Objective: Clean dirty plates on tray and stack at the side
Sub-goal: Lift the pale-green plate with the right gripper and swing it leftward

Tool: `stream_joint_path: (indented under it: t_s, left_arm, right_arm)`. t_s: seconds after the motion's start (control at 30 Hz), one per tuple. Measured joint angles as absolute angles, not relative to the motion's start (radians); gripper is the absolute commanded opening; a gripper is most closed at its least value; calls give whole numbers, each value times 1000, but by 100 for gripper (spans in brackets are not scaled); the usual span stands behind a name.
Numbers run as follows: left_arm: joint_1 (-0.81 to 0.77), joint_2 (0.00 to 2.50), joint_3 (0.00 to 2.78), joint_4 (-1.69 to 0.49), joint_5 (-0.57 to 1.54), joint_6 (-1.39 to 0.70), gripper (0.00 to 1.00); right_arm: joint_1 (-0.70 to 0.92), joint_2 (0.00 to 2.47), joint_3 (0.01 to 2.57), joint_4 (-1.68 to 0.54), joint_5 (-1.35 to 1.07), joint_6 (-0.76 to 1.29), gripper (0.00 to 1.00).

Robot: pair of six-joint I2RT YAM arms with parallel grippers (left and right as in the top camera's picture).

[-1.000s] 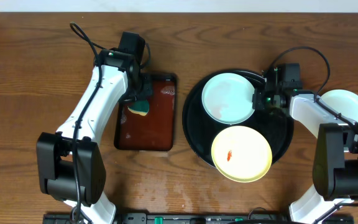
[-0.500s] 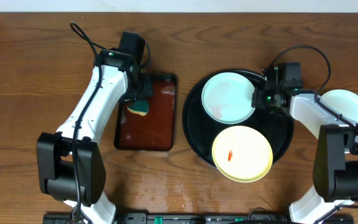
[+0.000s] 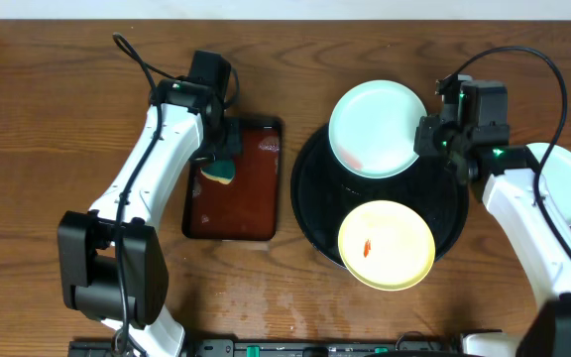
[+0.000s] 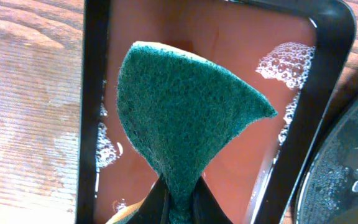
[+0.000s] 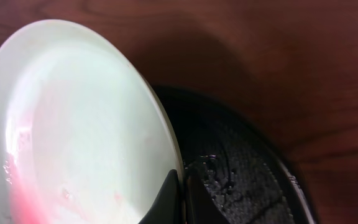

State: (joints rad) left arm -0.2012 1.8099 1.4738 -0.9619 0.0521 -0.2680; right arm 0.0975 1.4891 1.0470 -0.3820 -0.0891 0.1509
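Note:
The robot's right gripper will release the pale mint plate, now tilted over the tray's far rim, on top of the other mint plate [image 3: 548, 184] beside the black tray.
A pale mint plate [image 3: 378, 129] is raised and tilted over the far rim of the round black tray [image 3: 454, 213]. My right gripper [image 3: 424, 139] is shut on its right rim. In the right wrist view the fingers [image 5: 182, 199] pinch that plate [image 5: 86, 124], which carries a pink smear along its lower left. A pale yellow plate [image 3: 386, 245] with a small red smear lies on the tray's near part. Another mint plate [image 3: 566, 188] rests on the table at the right, partly behind my right arm. My left gripper [image 3: 222, 159] is shut on a green sponge [image 4: 185, 118].
A rectangular reddish-brown tray [image 3: 256, 203] holding soapy water lies left of the black tray, with the sponge hanging over it. Bare wood tabletop [image 3: 48, 129] spreads to the left. The black tray's wet rim [image 4: 347, 180] shows beside the smaller tray.
My right gripper has closed on the mint plate's rim and lifted it off the tray, carrying it up and toward the far side. The left arm and sponge have not moved.

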Motion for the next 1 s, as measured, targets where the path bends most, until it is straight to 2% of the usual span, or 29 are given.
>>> stream_joint_path:
  t_s: [0.17,0.33,0.6,0.83,1.0]
  left_arm:
    - [-160,1757,1473,-962,52,-259,8]
    - [-144,1583,1471,-968,56,-265,7]
    - [-146,1399,1471,-1087,59,-293,8]
    - [-146,1392,1471,-1215,-123,-376,8]
    - [-146,1392,1470,-1241,-197,-417,8]
  right_arm:
    - [139,1432,1050,-382,-36,147,1]
    - [230,1430,1058,-356,-1,149,1]
    - [482,1438,1064,-223,148,153,1]
    - [676,1532,1068,-87,331,113,1]
    - [804,1620,1068,96,535,-42,1]
